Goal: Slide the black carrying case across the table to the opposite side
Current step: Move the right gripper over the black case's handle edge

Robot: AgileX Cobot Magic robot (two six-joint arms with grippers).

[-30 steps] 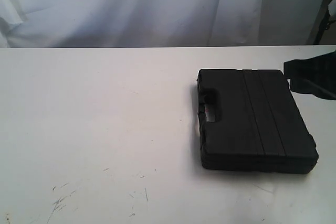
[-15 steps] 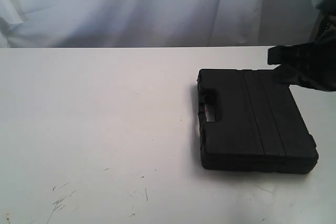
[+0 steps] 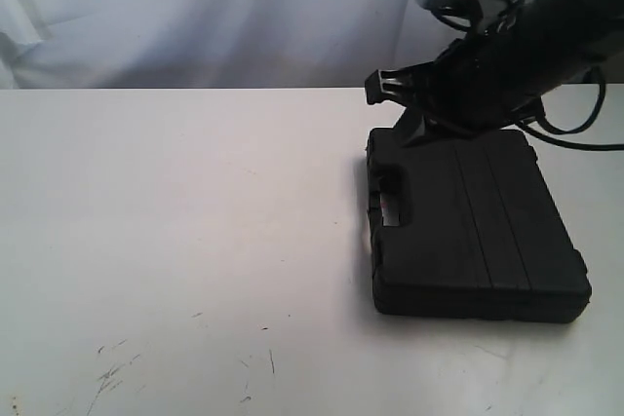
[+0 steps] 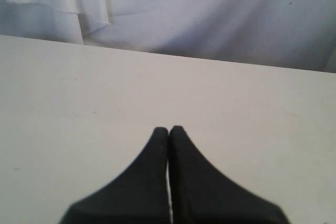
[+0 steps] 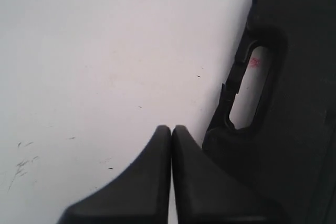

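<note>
My right gripper is to move next to the handle's middle (image 3: 374, 201) (image 5: 234, 81), beside the cutout of the black carrying case, and close there.
The black carrying case (image 3: 468, 226) lies flat on the right half of the white table (image 3: 175, 202), its handle cutout (image 3: 390, 204) facing left. My right arm reaches in from the upper right, and its gripper (image 3: 375, 87) hangs shut and empty above the case's far left corner. In the right wrist view the shut gripper (image 5: 171, 128) is over bare table beside the case (image 5: 294, 103) and its handle slot (image 5: 251, 85). My left gripper (image 4: 169, 129) is shut and empty over bare table (image 4: 79, 93); it is out of the exterior view.
A white cloth backdrop (image 3: 244, 17) hangs behind the table's far edge. Dark scuffs (image 3: 112, 372) mark the near left of the tabletop. Wide bare tabletop stretches left of the case.
My right arm has swung in from the right edge, leftward over the case's far side, to hang above its far left corner. The case has not moved.
</note>
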